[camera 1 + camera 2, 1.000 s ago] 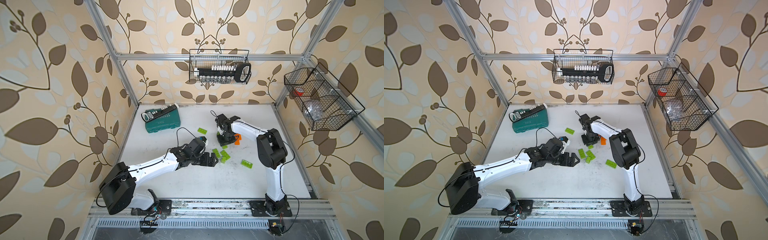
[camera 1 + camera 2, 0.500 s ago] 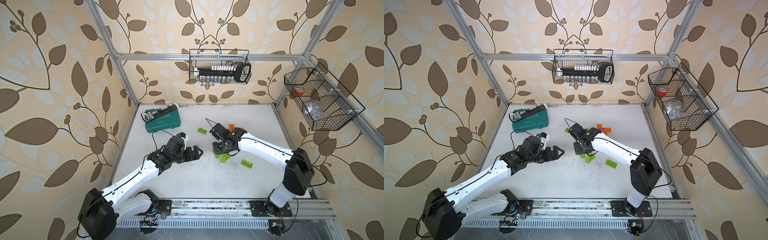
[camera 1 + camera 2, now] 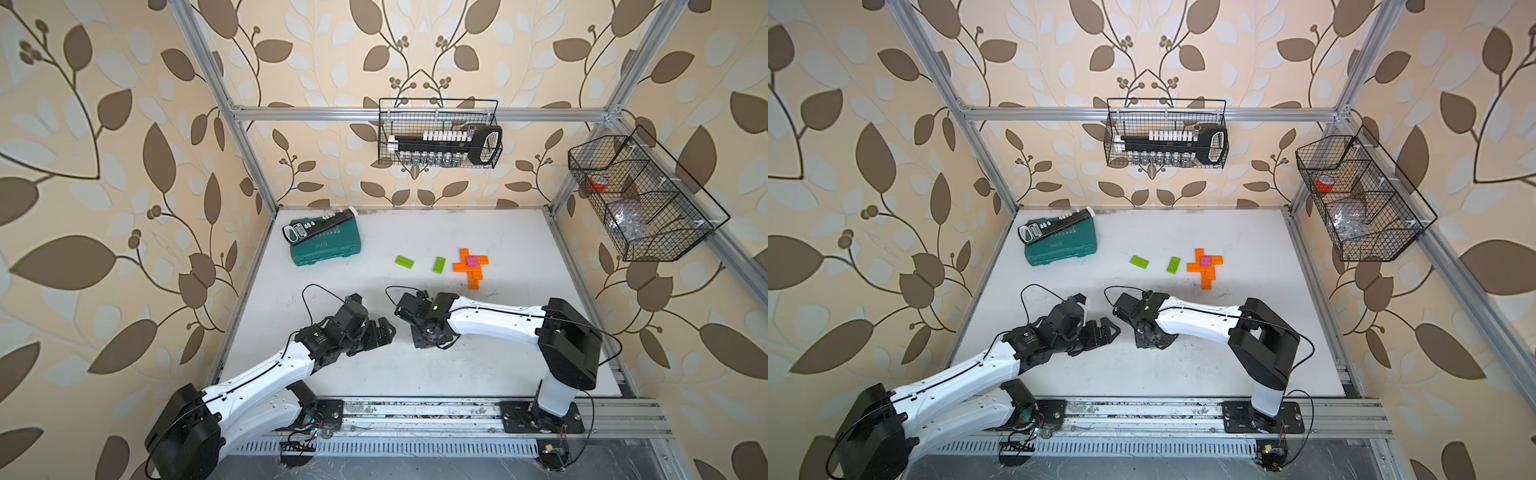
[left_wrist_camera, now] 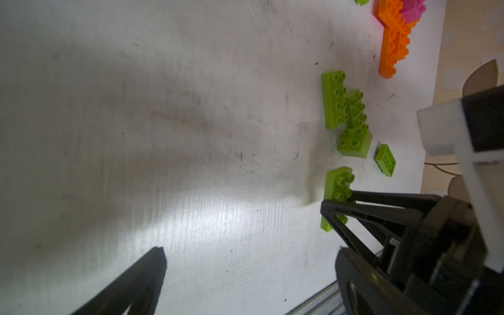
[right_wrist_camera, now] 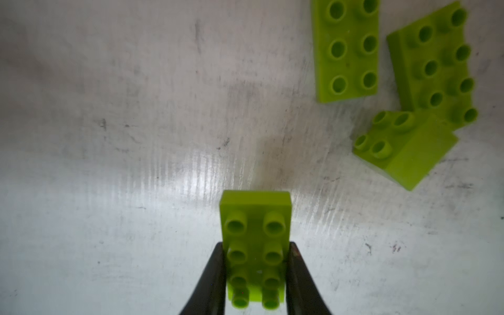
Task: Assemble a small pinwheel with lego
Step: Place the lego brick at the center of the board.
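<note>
Next, my right gripper lets go of the green lego brick on the bare white table [image 3: 422, 345] [image 5: 231, 232] beside my left gripper's fingertips.
In the right wrist view my right gripper [image 5: 256, 248] is shut on a lime green 2x4 lego brick [image 5: 256, 218], studs toward the camera, above the white table. Three more green bricks [image 5: 347, 51] lie beyond it. The left wrist view shows my left gripper [image 4: 249, 253] open and empty, with the right gripper's held brick [image 4: 338, 185] just past it. In both top views an orange lego cross [image 3: 471, 274] with a pink brick [image 3: 472, 261] on its centre lies at the back, two green bricks [image 3: 404, 262] beside it. Both grippers [image 3: 384, 330] [image 3: 432, 338] are near the table's front middle.
A teal tool case [image 3: 325, 245] with a black bit holder on it sits at the back left. Wire baskets hang on the back wall [image 3: 438, 133] and the right wall [image 3: 640, 199]. An aluminium rail [image 3: 415, 415] runs along the front edge.
Both arms have drawn back from the table's middle toward the front. In the top views the green cluster in the middle is hidden under the right arm and an orange cross with pink shows at the back.
</note>
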You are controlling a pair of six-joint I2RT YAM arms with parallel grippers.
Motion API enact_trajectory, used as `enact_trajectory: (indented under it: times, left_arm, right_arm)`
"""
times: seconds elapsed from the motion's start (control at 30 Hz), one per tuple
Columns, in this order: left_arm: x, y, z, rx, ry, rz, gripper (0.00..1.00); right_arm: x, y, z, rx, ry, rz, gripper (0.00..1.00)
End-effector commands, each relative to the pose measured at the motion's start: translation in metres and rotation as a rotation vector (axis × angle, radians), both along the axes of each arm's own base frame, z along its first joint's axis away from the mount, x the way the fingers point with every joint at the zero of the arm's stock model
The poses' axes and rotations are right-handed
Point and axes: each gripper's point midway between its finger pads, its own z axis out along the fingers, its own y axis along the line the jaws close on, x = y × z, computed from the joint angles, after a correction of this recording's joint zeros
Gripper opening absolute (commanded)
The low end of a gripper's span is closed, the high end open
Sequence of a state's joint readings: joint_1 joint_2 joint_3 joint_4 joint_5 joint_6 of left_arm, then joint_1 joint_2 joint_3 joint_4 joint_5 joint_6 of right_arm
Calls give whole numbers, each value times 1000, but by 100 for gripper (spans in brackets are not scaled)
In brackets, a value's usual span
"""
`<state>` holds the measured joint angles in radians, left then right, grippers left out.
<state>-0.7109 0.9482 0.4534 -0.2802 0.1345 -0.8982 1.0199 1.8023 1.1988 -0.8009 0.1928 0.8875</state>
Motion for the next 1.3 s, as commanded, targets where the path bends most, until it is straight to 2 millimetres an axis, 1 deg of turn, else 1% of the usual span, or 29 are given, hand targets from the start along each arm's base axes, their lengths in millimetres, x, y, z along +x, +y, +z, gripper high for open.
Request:
enact_trajectory:
  times: [0.0, 0.1, 0.3, 0.37, 0.47, 0.67, 0.77, 0.97, 1.03, 1.17, 1.23, 1.27]
  left_arm:
    - [5, -3, 4, -14, -32, 42, 99]
    - [4, -3, 2, -13, -30, 44, 99]
    - [2, -2, -3, -7, -13, 43, 99]
    - [1, -2, -3, -9, -9, 41, 99]
    - [-1, -1, -4, -4, -5, 40, 99]
    - [-3, 3, -3, 9, -5, 43, 99]
    - [-3, 5, -2, 17, -7, 45, 99]
    - [0, 3, 1, 36, -15, 30, 99]
    - [1, 2, 2, 45, -18, 23, 99]
    - [8, -1, 8, 76, -42, 0, 99]
    - [15, -3, 12, 114, -63, -28, 99]
    - [19, -5, 15, 134, -72, -40, 99]
  right_arm:
    - [-1, 7, -7, -16, -5, -19, 6]
    - [-6, 9, -15, -21, 16, -16, 7]
    - [-11, 11, -22, -15, 40, -15, 10]
    - [-13, 12, -23, -14, 45, -16, 14]
    - [-12, 12, -22, -10, 45, -17, 22]
    - [-12, 16, -18, 7, 44, -12, 29]
    - [-12, 19, -13, 21, 42, -7, 32]
    - [-11, 20, -6, 40, 36, -2, 43]
    - [-12, 20, -3, 50, 33, 3, 44]
    - [-6, 16, 19, 103, -21, 16, 44]
    - [0, 7, 29, 129, -40, 10, 43]
    - [3, -1, 35, 125, -48, 30, 43]
